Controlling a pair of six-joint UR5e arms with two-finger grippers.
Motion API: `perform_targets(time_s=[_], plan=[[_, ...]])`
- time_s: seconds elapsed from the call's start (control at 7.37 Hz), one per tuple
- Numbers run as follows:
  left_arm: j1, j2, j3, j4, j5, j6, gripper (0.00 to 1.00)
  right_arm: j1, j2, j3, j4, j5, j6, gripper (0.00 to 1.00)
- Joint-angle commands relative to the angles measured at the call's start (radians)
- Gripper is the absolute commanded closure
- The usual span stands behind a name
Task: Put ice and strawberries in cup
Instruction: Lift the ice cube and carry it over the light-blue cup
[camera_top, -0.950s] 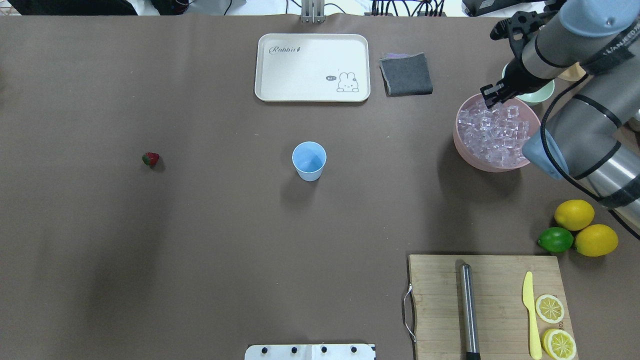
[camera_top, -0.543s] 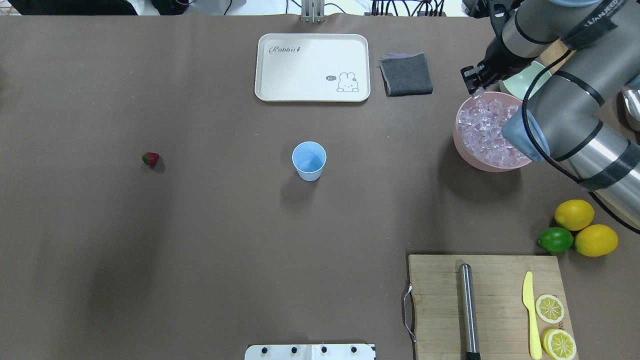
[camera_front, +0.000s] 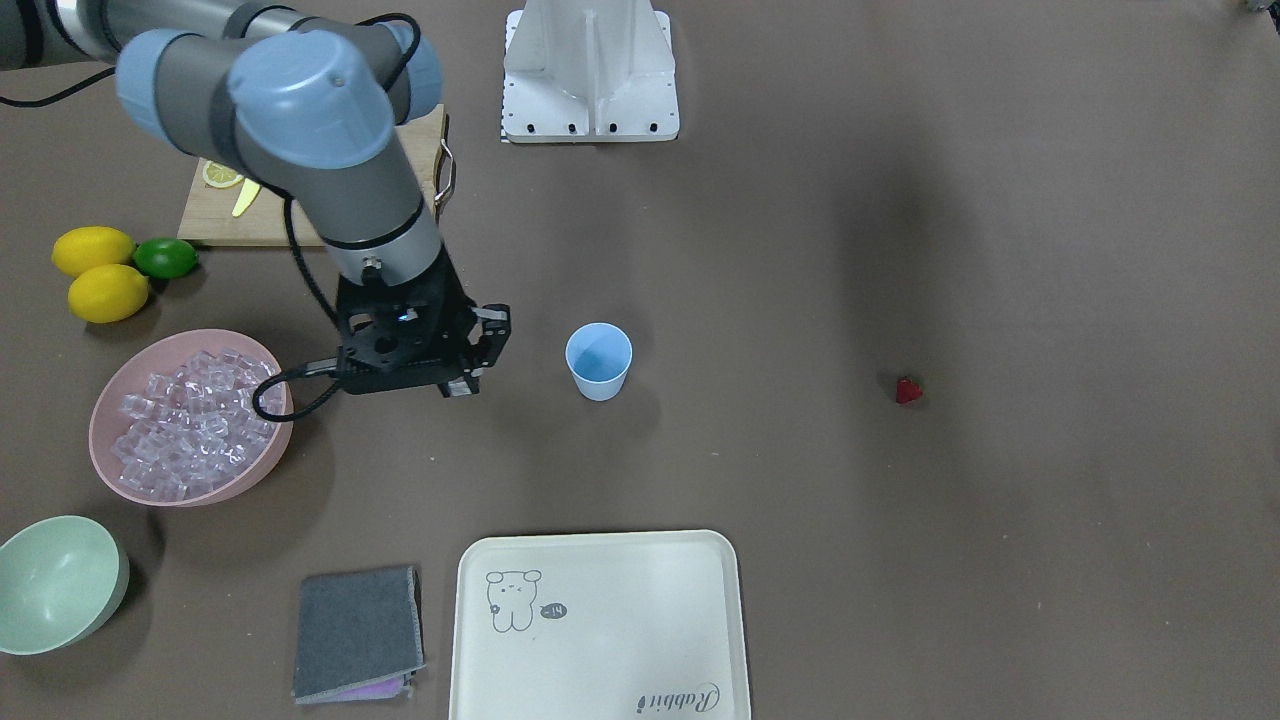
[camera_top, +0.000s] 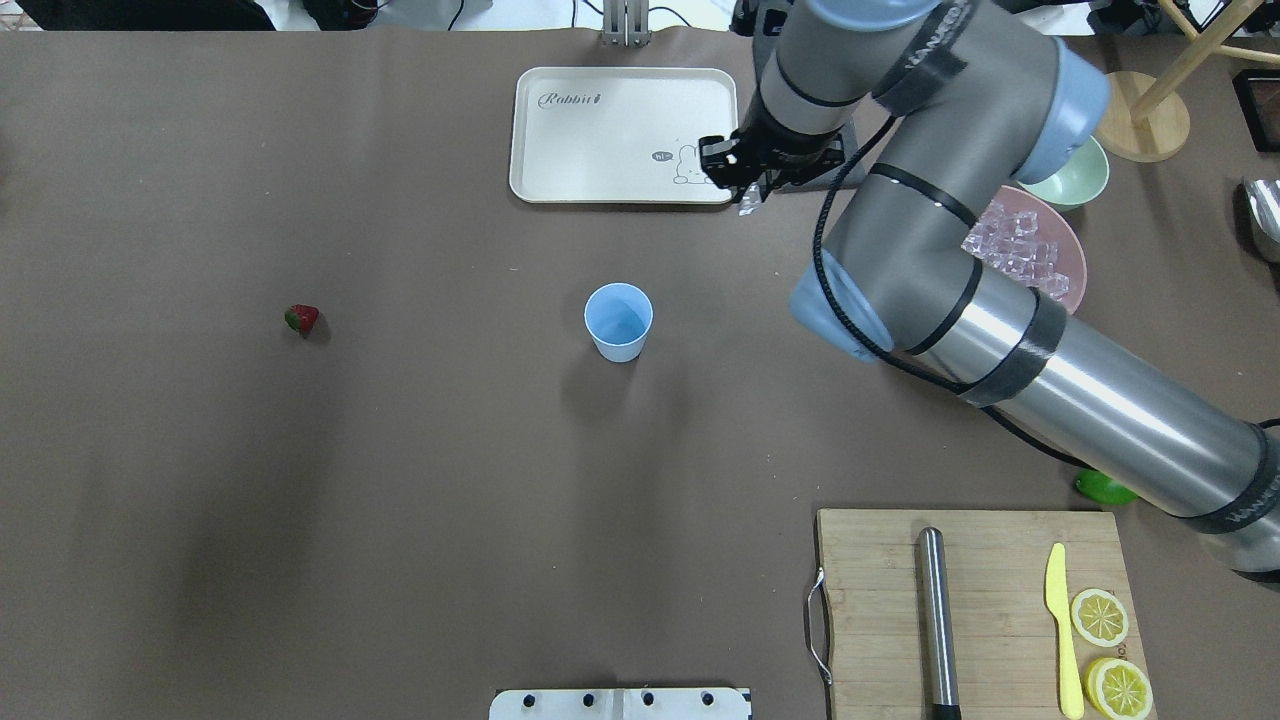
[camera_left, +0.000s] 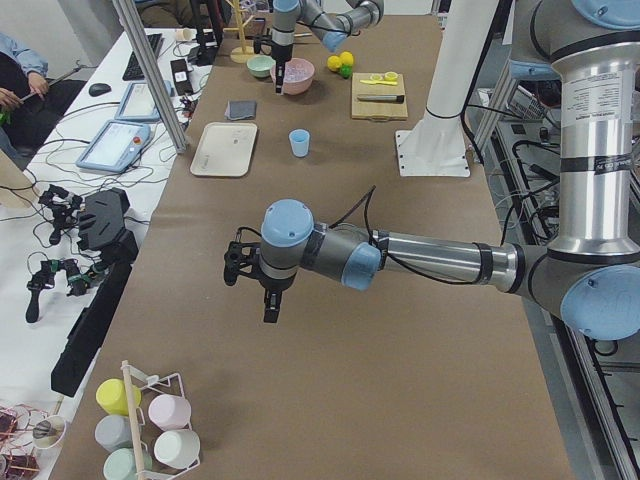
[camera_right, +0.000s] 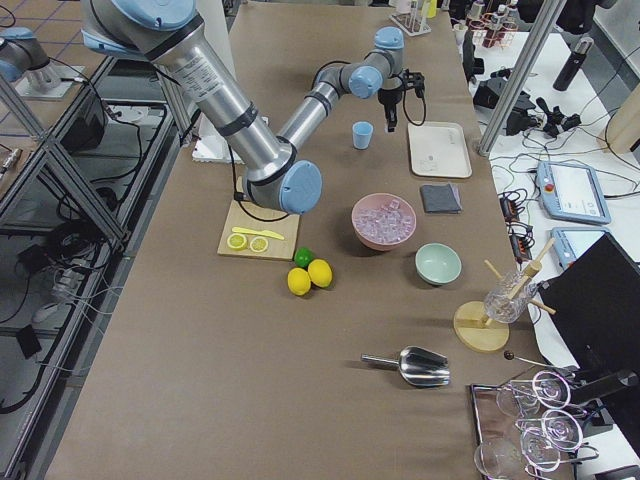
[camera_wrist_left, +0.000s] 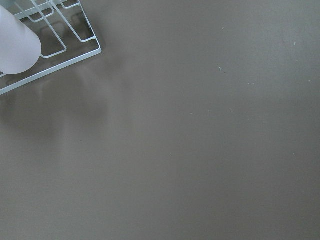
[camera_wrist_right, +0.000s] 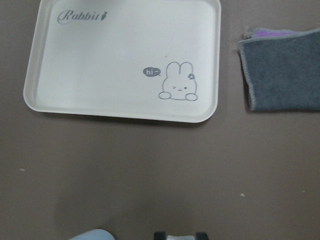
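I should drop the ice cube from my right gripper onto the bare bottom inside the light blue cup (camera_front: 601, 361). The ice cube now hangs between the pink bowl and the cup.
The light blue cup (camera_top: 618, 320) stands upright and empty mid-table; it also shows in the front view (camera_front: 599, 360). The small red strawberry (camera_top: 301, 318) lies alone far to the cup's left. Clear ice cubes (camera_front: 190, 420) fill a pink bowl (camera_front: 232, 490). My right gripper (camera_top: 748, 190) is shut on one ice cube (camera_top: 750, 203) and hangs above the table by the tray's near right corner, up and right of the cup. My left gripper (camera_left: 268, 305) shows only in the exterior left view, far from the cup; I cannot tell whether it is open or shut.
A cream rabbit tray (camera_top: 600, 135) lies behind the cup, a grey cloth (camera_front: 358, 630) beside it, and a pale green bowl (camera_front: 55, 580) beyond the pink bowl. A cutting board (camera_top: 975, 600) holds a knife, lemon slices and a steel rod. Lemons and a lime (camera_front: 100, 270) lie near it.
My right gripper has lifted off the pink bowl with an ice cube and swung left to the tray's right corner. Cup and strawberry have not moved.
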Motion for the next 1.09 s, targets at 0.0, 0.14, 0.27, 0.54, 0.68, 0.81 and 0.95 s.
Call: perform_targets(time_s=[0.0, 0.14, 0.27, 0.54, 0.68, 0.81, 0.95], plan=[[0.002, -0.002, 0.000, -0.001, 0.000, 0.000, 0.02, -0.109, 0.061, -0.099, 0.050, -0.124, 0.094, 1.00], [0.002, -0.004, -0.001, -0.001, 0.000, 0.000, 0.02, -0.134, 0.063, -0.118, 0.091, -0.136, 0.129, 1.00], [0.002, -0.010, -0.001, -0.001, 0.000, 0.000, 0.02, -0.157, 0.064, -0.116, 0.095, -0.155, 0.134, 1.00], [0.002, -0.027, 0.011, 0.002, 0.000, 0.000, 0.02, -0.201, 0.064, -0.116, 0.099, -0.195, 0.167, 1.00], [0.002, -0.028, 0.019, 0.000, 0.000, 0.000, 0.02, -0.214, 0.073, -0.118, 0.099, -0.196, 0.169, 1.00], [0.002, -0.028, 0.022, 0.000, 0.000, 0.000, 0.02, -0.226, 0.073, -0.118, 0.099, -0.218, 0.169, 1.00], [0.002, -0.028, 0.023, 0.000, -0.002, 0.000, 0.02, -0.238, 0.073, -0.122, 0.101, -0.239, 0.171, 1.00]])
